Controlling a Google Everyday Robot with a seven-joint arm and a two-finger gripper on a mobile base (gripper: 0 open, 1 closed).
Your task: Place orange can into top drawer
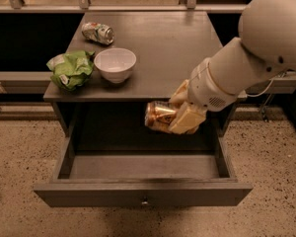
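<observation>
The gripper needs to release the orange can on the bottom of the open drawer, near the front panel (148,165) behind the round knob.
My gripper (175,113) is shut on the orange can (158,115), a crushed shiny orange-gold can. It holds the can sideways in the air, in front of the tabletop's edge and above the open top drawer (143,194). The drawer is pulled fully out, grey, with a small round knob (145,201) on its front panel. Its inside shows nothing in it. My arm comes in from the upper right.
On the grey tabletop (163,48) stand a white bowl (115,64), a crumpled green bag (71,69) at the left edge, and a green-and-white silver can (98,32) at the back left. Speckled floor lies around the cabinet.
</observation>
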